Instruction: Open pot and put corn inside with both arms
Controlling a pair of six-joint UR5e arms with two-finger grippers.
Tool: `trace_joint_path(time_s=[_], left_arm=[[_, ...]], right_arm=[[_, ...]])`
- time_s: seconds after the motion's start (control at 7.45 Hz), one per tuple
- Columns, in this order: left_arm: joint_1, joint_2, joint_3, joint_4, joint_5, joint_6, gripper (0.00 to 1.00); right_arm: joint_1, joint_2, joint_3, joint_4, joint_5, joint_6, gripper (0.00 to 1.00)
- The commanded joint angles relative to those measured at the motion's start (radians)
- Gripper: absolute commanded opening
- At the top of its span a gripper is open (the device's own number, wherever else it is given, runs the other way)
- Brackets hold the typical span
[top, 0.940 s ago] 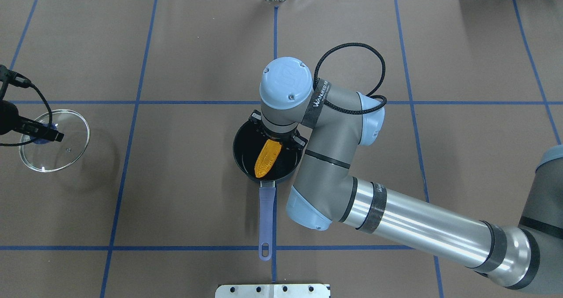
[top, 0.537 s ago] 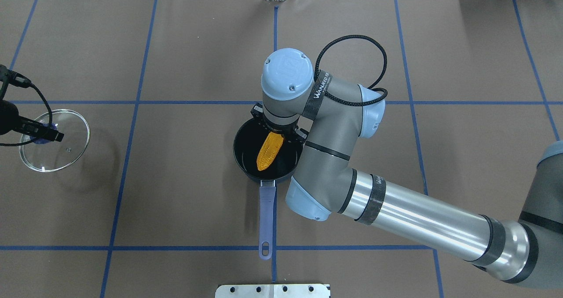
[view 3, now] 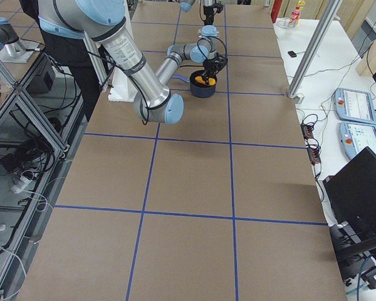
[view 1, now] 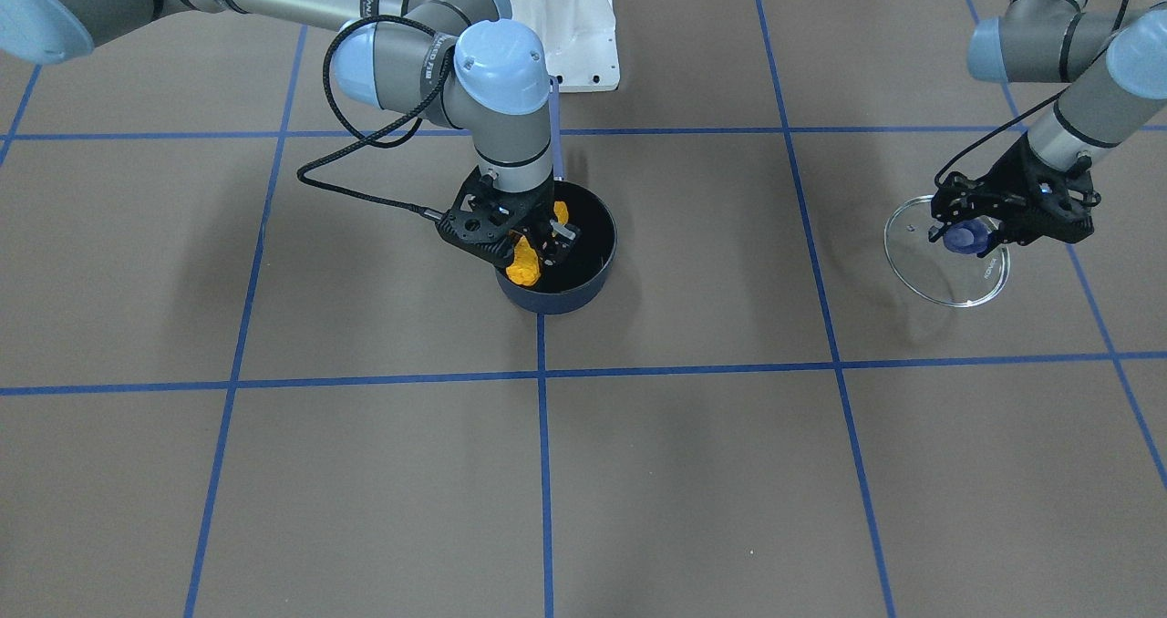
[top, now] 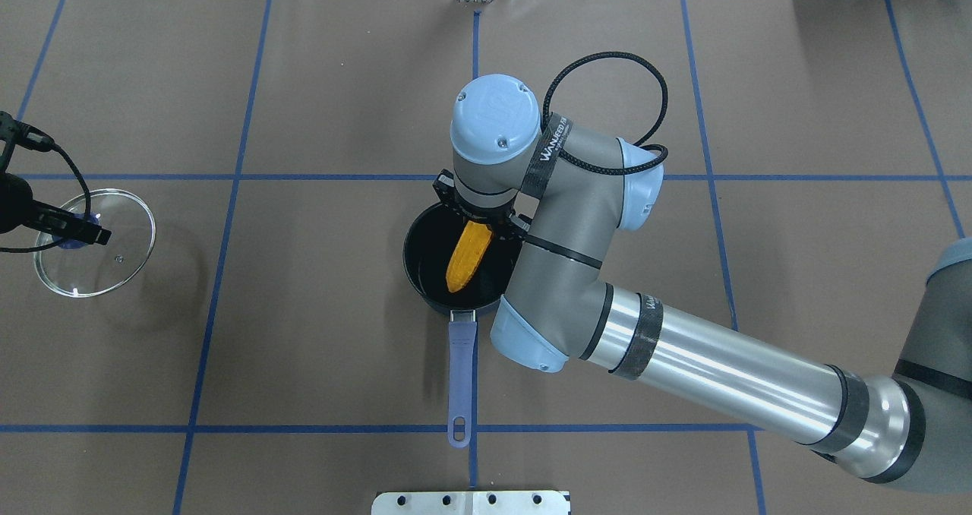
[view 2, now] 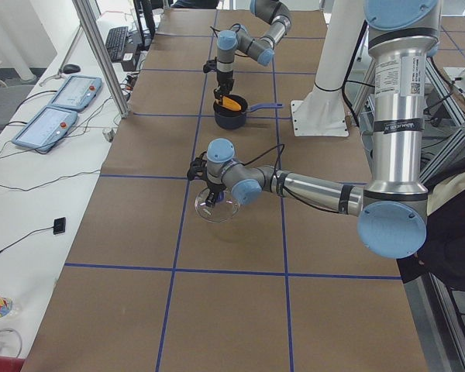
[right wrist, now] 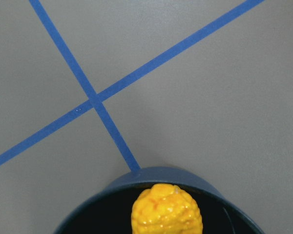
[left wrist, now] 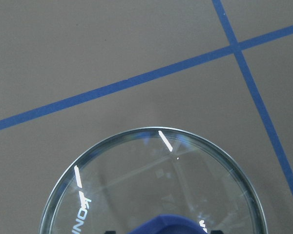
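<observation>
The glass lid, now held just above the table, will be let go by my left gripper on the brown table just inside the far blue tape line [view 1: 941, 279].
The navy pot [top: 420, 276] stands open at the table's middle, its periwinkle handle [top: 460, 371] pointing toward the robot. My right gripper [view 1: 531, 252] is over the pot's far side, shut on the thick end of the orange-yellow corn [top: 466, 257]. The corn slants down inside the pot and also shows in the front view [view 1: 523, 267] and the right wrist view [right wrist: 166, 214]. My left gripper [view 1: 972, 237] is shut on the blue knob of the glass lid [top: 114, 260], far to the left. It holds the lid just above the table. The lid also shows in the left wrist view [left wrist: 136, 180].
Blue tape lines grid the brown table cover. The white robot base plate [top: 471, 502] is at the near edge. The right arm's elbow [top: 531, 340] hangs over the table beside the pot handle. Control tablets [view 2: 58, 105] lie on a side bench.
My right wrist has shifted slightly toward the table's far side, carrying the corn with it inside the pot. The left gripper and lid have stayed still.
</observation>
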Motion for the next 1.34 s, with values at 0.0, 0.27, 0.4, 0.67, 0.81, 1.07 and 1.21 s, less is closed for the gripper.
trace_joint_path(time_s=[0.0, 0.27, 0.4, 0.67, 0.81, 1.07, 1.21], left_arm=[[0.002, -0.005, 0.018, -0.001, 0.001, 0.002, 0.37], [0.004, -0.029, 0.058, -0.001, 0.001, 0.005, 0.37], [0.005, -0.046, 0.076, -0.001, 0.001, 0.005, 0.38], [0.008, -0.061, 0.111, -0.019, 0.004, 0.005, 0.38], [0.008, -0.067, 0.134, -0.041, 0.004, 0.005, 0.38], [0.010, -0.075, 0.147, -0.047, 0.004, 0.005, 0.43], [0.011, -0.075, 0.147, -0.047, 0.004, 0.007, 0.50]], right_arm=[[0.000, 0.008, -0.004, 0.000, 0.001, -0.010, 1.00], [0.020, 0.031, -0.004, 0.000, -0.001, -0.021, 1.00], [0.028, 0.034, -0.004, 0.000, 0.001, -0.021, 1.00], [0.039, 0.045, -0.004, 0.002, 0.001, -0.022, 1.00], [0.043, 0.045, -0.004, 0.002, 0.001, -0.022, 1.00], [0.051, 0.047, -0.004, 0.002, 0.002, -0.028, 1.00], [0.061, 0.047, -0.003, 0.027, 0.004, -0.027, 1.00]])
